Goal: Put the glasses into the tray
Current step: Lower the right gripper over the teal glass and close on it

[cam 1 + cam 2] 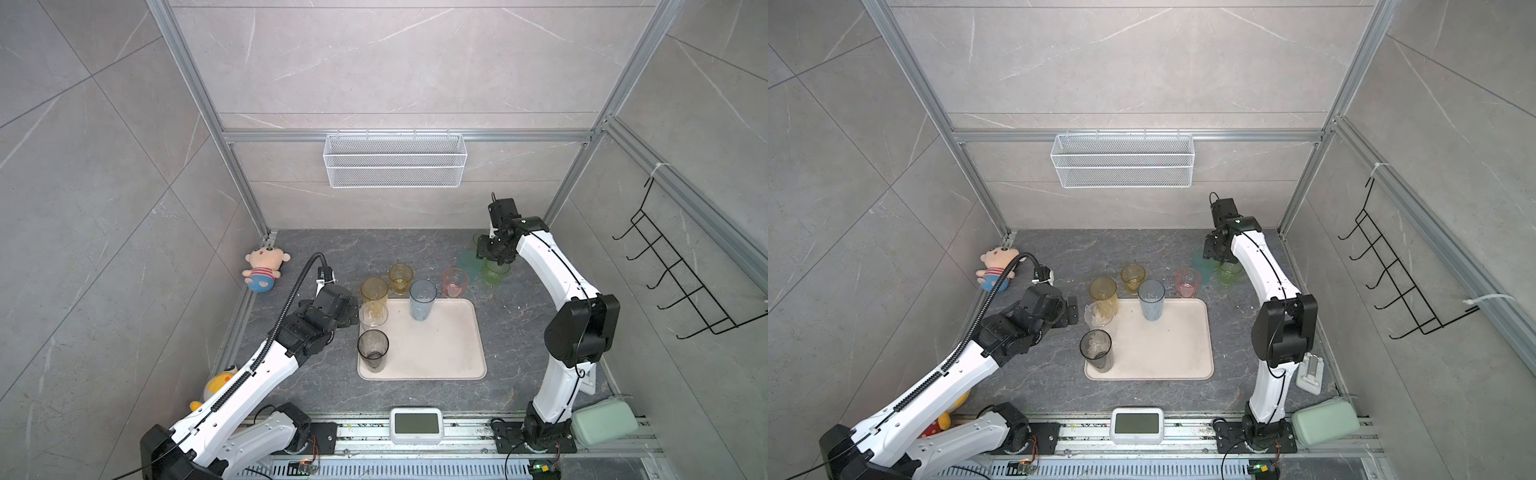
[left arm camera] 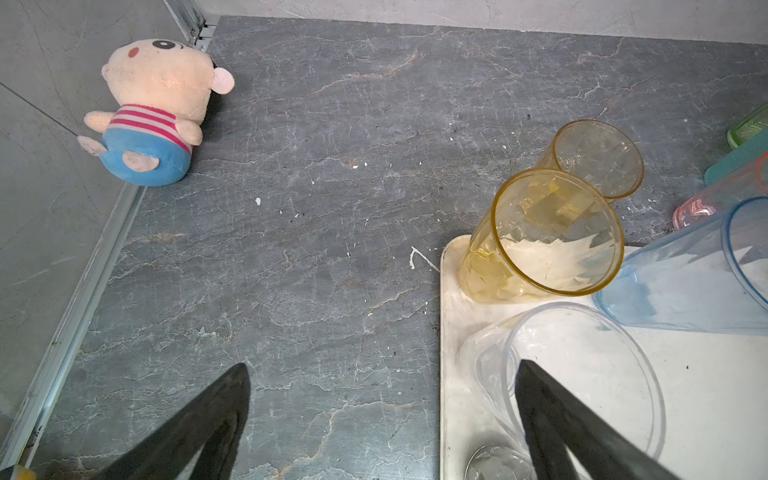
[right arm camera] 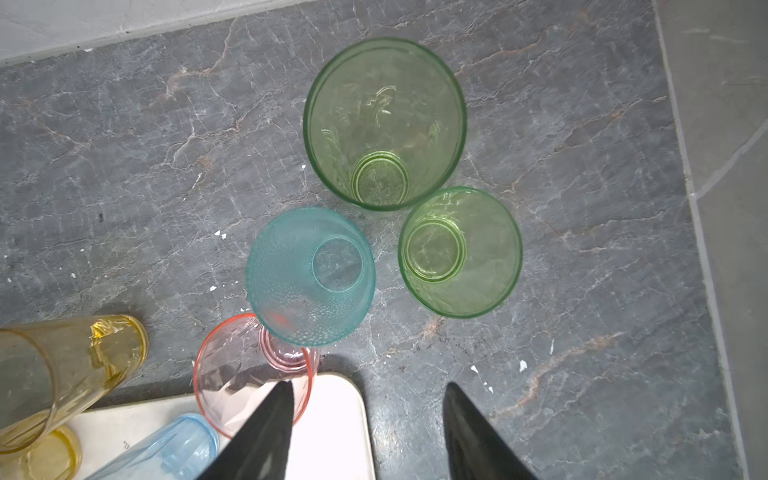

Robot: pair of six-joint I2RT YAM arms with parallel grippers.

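Observation:
I will move my right gripper to the teal glass next and close it on the teal glass's rim (image 1: pixel 481 258) (image 3: pixel 373 276), on the side that faces the short green glass.
The cream tray (image 1: pixel 440 353) holds a smoky grey glass (image 1: pixel 372 349), a clear glass (image 1: pixel 373 313), a blue glass (image 1: pixel 422 299) and, at its far left corner, an amber glass (image 2: pixel 552 232). On the table behind it stand a short yellow glass (image 1: pixel 400 279), a pink glass (image 1: pixel 455 282), a teal glass (image 3: pixel 309 276), a tall green glass (image 3: pixel 384 120) and a short green glass (image 3: pixel 459 251). My left gripper (image 2: pixel 383 368) is open and empty, just left of the clear glass. My right gripper (image 3: pixel 369 387) hangs open and empty over the pink, teal and green glasses.
A plush doll (image 1: pixel 264 270) lies in the far left corner and a yellow toy (image 1: pixel 216 386) under the left arm. A white wire basket (image 1: pixel 395 160) hangs on the back wall. A timer (image 1: pixel 415 424) and a green case (image 1: pixel 604 419) sit at the front.

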